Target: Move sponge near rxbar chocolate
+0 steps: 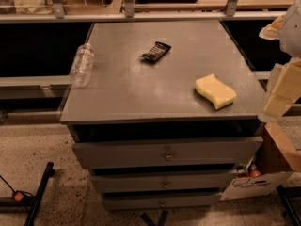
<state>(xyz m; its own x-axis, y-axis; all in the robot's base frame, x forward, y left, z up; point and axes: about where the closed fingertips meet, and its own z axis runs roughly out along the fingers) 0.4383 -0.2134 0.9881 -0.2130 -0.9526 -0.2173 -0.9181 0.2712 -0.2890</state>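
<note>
I need to next move my gripper to the sponge and close it on the sponge's end [224, 95] nearest the front edge of the cabinet.
The pale yellow sponge [215, 92] lies flat on the grey cabinet top [141, 84], toward its right front corner. The rxbar chocolate [155, 52], a small dark wrapper, lies farther back near the middle of the top, well apart from the sponge. My gripper [282, 91] hangs at the right edge of the view, just off the cabinet's right side and a short way right of the sponge, with its cream fingers [286, 81] pointing down and left. It holds nothing that I can see.
A clear plastic bottle [82, 64] lies on its side at the top's left edge. Drawers [165, 153] front the cabinet below. A cardboard box [277, 164] stands on the floor at right, a metal rail [141, 16] runs behind.
</note>
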